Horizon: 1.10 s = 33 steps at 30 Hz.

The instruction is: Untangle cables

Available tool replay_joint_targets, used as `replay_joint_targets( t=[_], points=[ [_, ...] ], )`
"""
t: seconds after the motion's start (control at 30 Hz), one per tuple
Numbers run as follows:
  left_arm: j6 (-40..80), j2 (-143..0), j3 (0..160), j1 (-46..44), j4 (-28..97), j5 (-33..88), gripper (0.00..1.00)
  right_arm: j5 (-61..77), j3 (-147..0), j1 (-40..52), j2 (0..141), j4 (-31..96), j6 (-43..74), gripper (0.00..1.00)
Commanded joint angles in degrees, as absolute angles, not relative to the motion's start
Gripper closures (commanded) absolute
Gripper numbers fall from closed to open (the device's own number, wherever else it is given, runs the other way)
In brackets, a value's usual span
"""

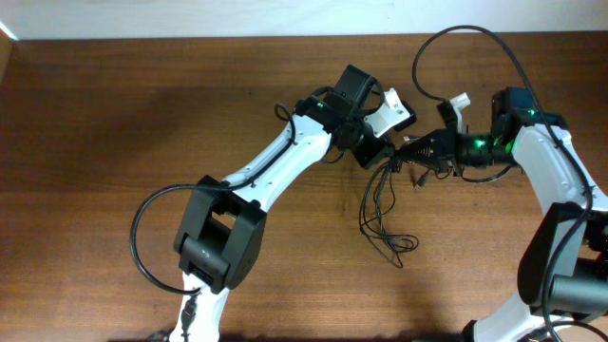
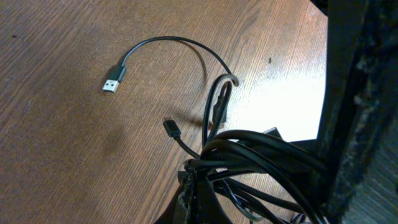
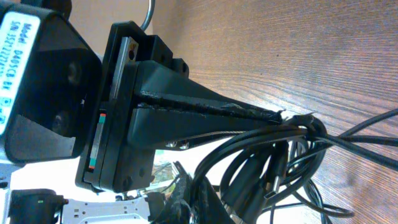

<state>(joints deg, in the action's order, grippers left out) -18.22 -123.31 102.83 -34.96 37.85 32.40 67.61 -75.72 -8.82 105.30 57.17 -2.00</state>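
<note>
Next, I open my left gripper and take the bundle by those plugs [image 3: 247, 182] before my right gripper pulls, because cable loops wrap the plugs at my right gripper.
The cables [image 1: 382, 217] are thin black cords bunched between my two grippers near the table's middle, with loose loops trailing toward the front. My left gripper [image 1: 380, 152] is shut on the bundle from the left. My right gripper [image 1: 410, 150] is shut on it from the right, almost touching the left one. In the left wrist view the bundle [image 2: 261, 155] sits at my jaws [image 2: 198, 190]. One cord arcs away to a USB plug [image 2: 113, 81], and a small plug [image 2: 171, 127] lies nearer. In the right wrist view the cables [image 3: 292, 162] loop beside my jaws [image 3: 211, 196].
The wooden table [image 1: 142, 114] stretches wide to the left and back. The left gripper's finger [image 3: 205, 118] fills the right wrist view, its tip at the cables. A thick robot cable [image 1: 475, 33] arcs above the right arm. The left arm's base [image 1: 220, 237] stands at the front left.
</note>
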Motion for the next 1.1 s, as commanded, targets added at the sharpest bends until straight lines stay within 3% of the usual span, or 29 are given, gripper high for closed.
replay_joint_targets(
  t=[0.0, 0.03, 0.07, 0.1, 0.17, 0.4, 0.43, 0.5, 0.67, 0.9, 1.07],
  points=[
    [-15.9, -121.9, 102.1, -35.1, 37.1, 34.8, 0.94, 70.1, -75.9, -8.7, 105.4, 57.2, -3.0, 0.96],
    [-15.9, -121.9, 102.1, -35.1, 37.1, 36.8, 0.73, 70.1, -75.9, -8.7, 105.4, 57.2, -3.0, 0.96],
    [-15.9, -121.9, 102.1, -35.1, 37.0, 38.0, 0.57, 70.1, -75.9, -8.7, 105.4, 57.2, -3.0, 0.96],
    [-15.9, -121.9, 102.1, -35.1, 36.9, 38.4, 0.51, 70.1, -75.9, -8.7, 105.4, 57.3, -3.0, 0.96],
    [-15.9, -121.9, 102.1, -35.5, 36.4, 39.7, 0.50, 70.1, -75.9, -8.7, 105.4, 57.7, -3.0, 0.96],
    [-15.9, -121.9, 102.1, -37.8, 33.4, 39.7, 0.66, 74.4, -75.9, -8.7, 105.4, 57.9, -3.0, 0.96],
    [-15.9, -121.9, 102.1, -38.0, 33.3, 39.7, 0.73, 75.6, -75.9, -8.7, 105.4, 57.9, -3.0, 0.96],
    [-15.9, -121.9, 102.1, -38.0, 33.2, 39.7, 1.00, 75.9, -75.9, -8.8, 105.4, 57.9, -3.0, 0.96],
    [-14.1, -121.9, 102.1, -35.7, 33.2, 39.7, 1.00, 74.5, -75.9, -11.6, 105.4, 57.9, -2.5, 0.96],
    [-13.0, -121.9, 102.1, -29.7, 38.3, 40.8, 1.00, 59.2, -75.9, -23.9, 105.4, 56.7, 2.0, 0.96],
    [-15.7, -121.9, 102.1, -29.3, 42.3, 46.2, 1.00, 57.8, -75.9, -23.7, 105.4, 55.5, 2.4, 0.96]
  ],
)
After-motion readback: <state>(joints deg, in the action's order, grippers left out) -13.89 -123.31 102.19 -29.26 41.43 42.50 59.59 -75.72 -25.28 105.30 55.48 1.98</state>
